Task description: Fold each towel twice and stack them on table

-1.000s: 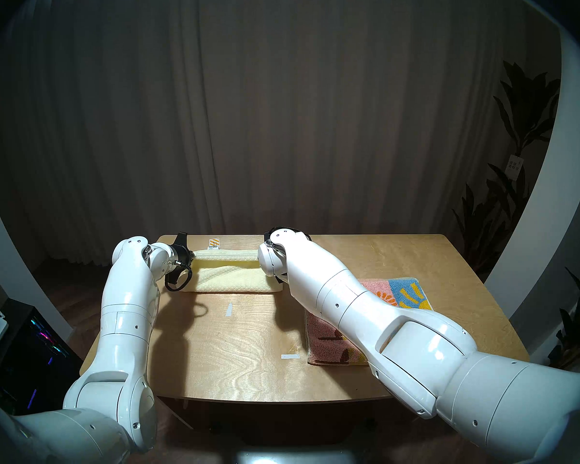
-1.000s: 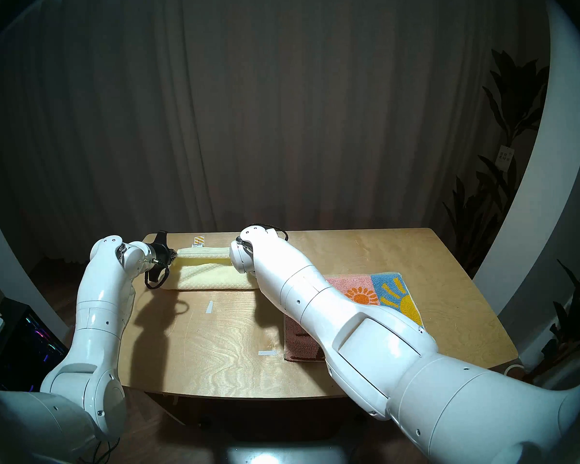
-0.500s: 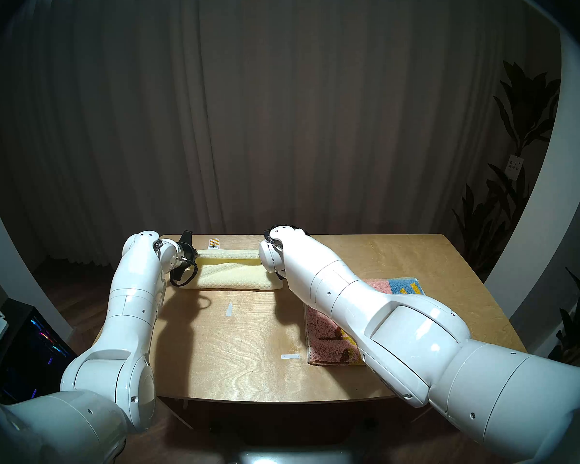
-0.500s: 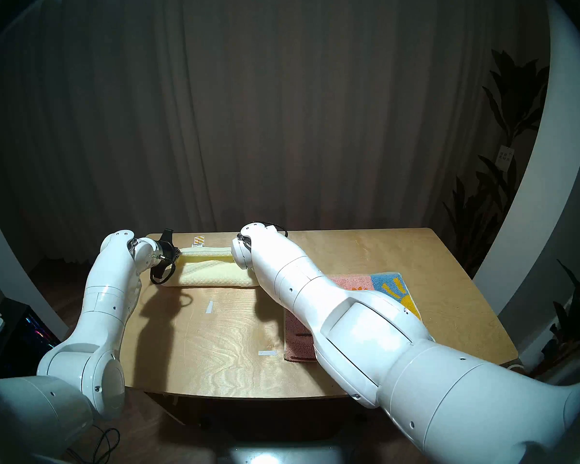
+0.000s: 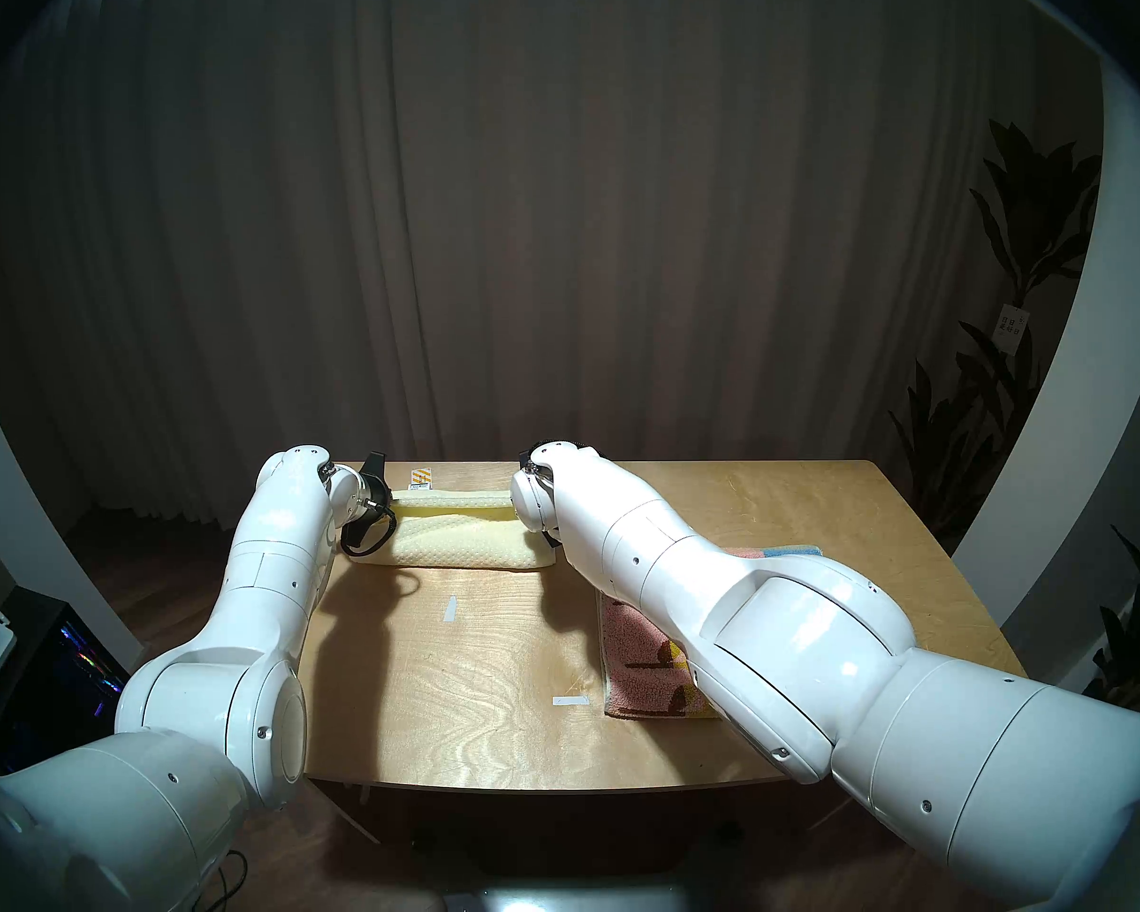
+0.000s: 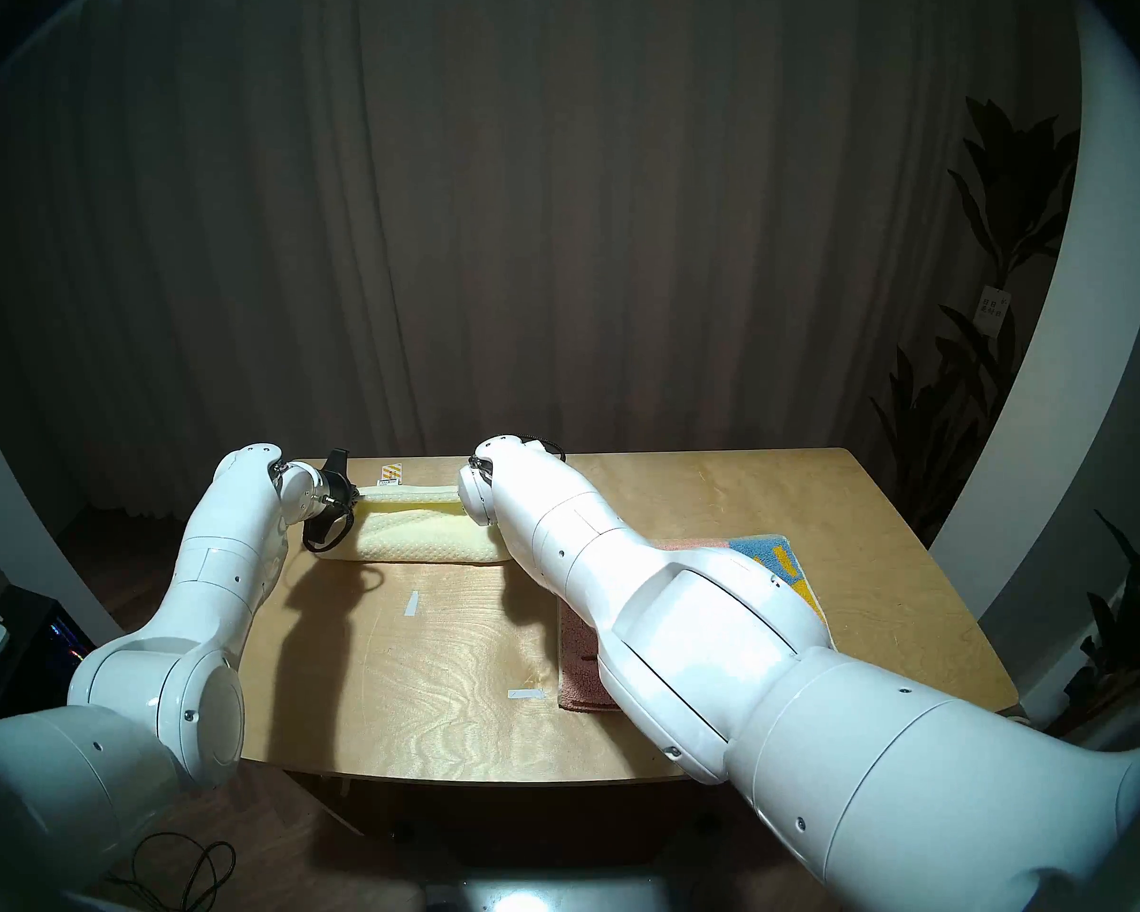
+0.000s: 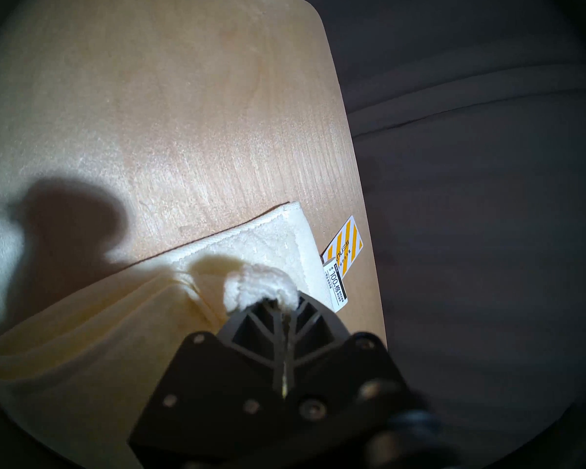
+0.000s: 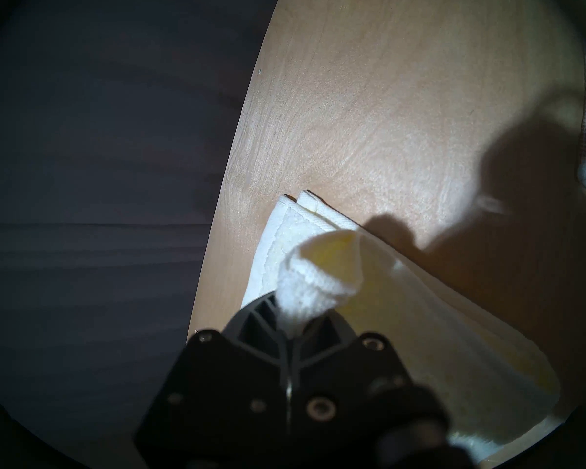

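My left gripper is to release the cream-yellow towel's raised corner, now held up over the plywood table, on the lower layer's far corner (image 5: 395, 488) (image 7: 290, 219), next to the orange-striped label.
The cream-yellow towel (image 5: 462, 542) lies at the far left of the plywood table (image 5: 462, 693), its upper layer held up as a loose fold. My left gripper (image 7: 278, 300) is shut on the towel's left corner (image 7: 261, 285); in the head view it (image 5: 390, 496) sits at the towel's left end. My right gripper (image 8: 291, 322) is shut on the right corner (image 8: 315, 289) and is hidden behind my wrist in the head views. The pink and blue towel (image 5: 640, 654) lies flat on the right, mostly covered by my right forearm.
An orange-striped label (image 5: 421, 477) is stuck near the far table edge, just beyond the cream towel. White tape marks (image 5: 449, 608) (image 5: 570, 701) lie mid-table. The far edge runs close to both grippers. A computer case (image 5: 61, 660) stands on the floor at left, plants (image 5: 1015, 364) at right.
My left gripper has moved right and farther away with the towel corner; the cream towel's fold has shifted back. My right forearm has moved up in the head view and covers more of the colourful towel.
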Robot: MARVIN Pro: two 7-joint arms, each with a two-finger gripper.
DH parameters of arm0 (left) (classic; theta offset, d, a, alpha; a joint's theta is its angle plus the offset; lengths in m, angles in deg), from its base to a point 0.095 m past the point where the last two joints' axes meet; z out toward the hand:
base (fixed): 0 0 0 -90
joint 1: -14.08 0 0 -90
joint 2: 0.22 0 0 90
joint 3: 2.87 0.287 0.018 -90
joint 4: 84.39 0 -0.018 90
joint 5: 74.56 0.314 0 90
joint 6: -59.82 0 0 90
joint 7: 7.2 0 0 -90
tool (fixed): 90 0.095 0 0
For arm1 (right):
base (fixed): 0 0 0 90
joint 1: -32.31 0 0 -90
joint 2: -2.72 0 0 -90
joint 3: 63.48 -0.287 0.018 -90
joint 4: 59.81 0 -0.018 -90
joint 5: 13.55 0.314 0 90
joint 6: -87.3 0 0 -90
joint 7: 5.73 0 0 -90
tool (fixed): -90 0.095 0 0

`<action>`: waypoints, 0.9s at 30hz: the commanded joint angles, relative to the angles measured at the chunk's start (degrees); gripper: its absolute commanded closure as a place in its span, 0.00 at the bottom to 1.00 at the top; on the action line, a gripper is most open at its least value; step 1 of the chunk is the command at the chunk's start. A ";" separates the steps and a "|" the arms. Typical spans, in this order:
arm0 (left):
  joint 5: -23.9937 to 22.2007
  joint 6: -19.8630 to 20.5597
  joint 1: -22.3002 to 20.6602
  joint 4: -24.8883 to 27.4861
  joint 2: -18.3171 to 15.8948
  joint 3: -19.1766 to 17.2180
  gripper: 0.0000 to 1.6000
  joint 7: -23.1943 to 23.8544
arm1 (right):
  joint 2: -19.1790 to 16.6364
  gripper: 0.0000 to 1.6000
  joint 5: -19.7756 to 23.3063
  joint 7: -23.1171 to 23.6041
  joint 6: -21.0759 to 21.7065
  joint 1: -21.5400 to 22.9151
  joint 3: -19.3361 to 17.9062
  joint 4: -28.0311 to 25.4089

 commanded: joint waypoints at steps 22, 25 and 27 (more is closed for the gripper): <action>2.97 -3.13 -10.41 -10.60 -1.66 2.85 0.96 5.34 | 3.47 0.83 -0.20 5.97 2.54 5.61 -1.81 9.16; 3.12 -3.31 -10.95 -11.49 -1.66 3.11 0.75 5.89 | 3.72 0.70 -0.19 6.52 2.73 6.07 -2.06 9.76; 3.22 -3.44 -11.32 -12.06 -1.66 3.29 0.70 6.22 | 3.89 0.68 -0.27 6.83 2.76 6.41 -2.15 10.11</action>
